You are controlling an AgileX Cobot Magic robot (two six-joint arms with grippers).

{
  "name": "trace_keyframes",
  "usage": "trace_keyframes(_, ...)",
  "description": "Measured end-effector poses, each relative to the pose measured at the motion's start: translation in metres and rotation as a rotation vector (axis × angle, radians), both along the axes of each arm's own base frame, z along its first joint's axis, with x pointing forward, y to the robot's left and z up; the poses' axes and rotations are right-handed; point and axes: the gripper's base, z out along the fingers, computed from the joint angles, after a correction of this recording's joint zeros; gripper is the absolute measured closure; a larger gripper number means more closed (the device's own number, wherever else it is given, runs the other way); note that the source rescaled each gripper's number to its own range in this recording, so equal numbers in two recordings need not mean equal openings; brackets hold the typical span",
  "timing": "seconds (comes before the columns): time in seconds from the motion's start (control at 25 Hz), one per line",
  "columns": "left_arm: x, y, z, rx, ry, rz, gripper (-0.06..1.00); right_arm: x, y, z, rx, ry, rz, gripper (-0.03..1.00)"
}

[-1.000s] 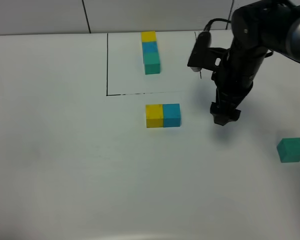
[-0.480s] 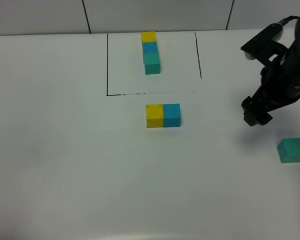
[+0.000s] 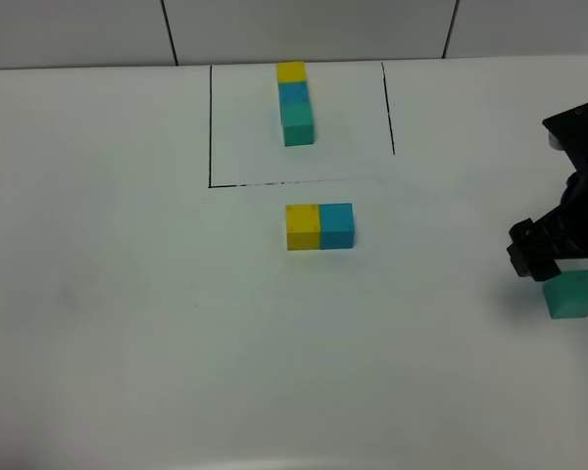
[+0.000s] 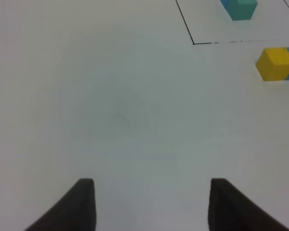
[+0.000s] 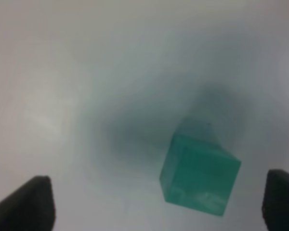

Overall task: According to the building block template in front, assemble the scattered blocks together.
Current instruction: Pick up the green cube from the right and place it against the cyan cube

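Next, I close my right gripper on the opposite sides [image 3: 571, 294] [image 5: 201, 174] of the loose teal-green cube, the one that lies by itself outside the black outline.
The template [image 3: 296, 103] is a joined yellow, blue, teal-green row inside the black outlined area at the back; its green end shows in the left wrist view [image 4: 241, 8]. A loose yellow cube [image 3: 302, 226] and a loose blue cube [image 3: 337, 225] sit touching side by side in front of the outline; the yellow one shows in the left wrist view [image 4: 275, 63]. The loose teal-green cube [image 3: 571, 294] lies alone at the far right. My right gripper [image 3: 535, 257] hovers just left of and above it, open, with the cube [image 5: 200, 173] between its fingertips below. My left gripper [image 4: 149, 204] is open and empty over bare table.
The white table [image 3: 127, 294] has a black outline [image 3: 210, 127] drawn at the back. A tiled wall [image 3: 78, 29] rises behind it.
My right arm has swung from near the blue cube to the right and down, over the teal-green cube. The cubes have not moved.
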Motion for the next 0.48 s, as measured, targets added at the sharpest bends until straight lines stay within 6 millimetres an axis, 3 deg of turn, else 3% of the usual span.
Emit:
trace_keyframes(0.24, 0.0, 0.0, 0.0, 0.0, 0.0, 0.0, 0.8, 0.0, -0.001, -0.007, 0.016, 0.003, -0.051, 0.21)
trace_keyframes(0.48, 0.0, 0.0, 0.0, 0.0, 0.0, 0.0, 0.8, 0.002, -0.018, -0.018, 0.027, 0.041, -0.155, 0.21)
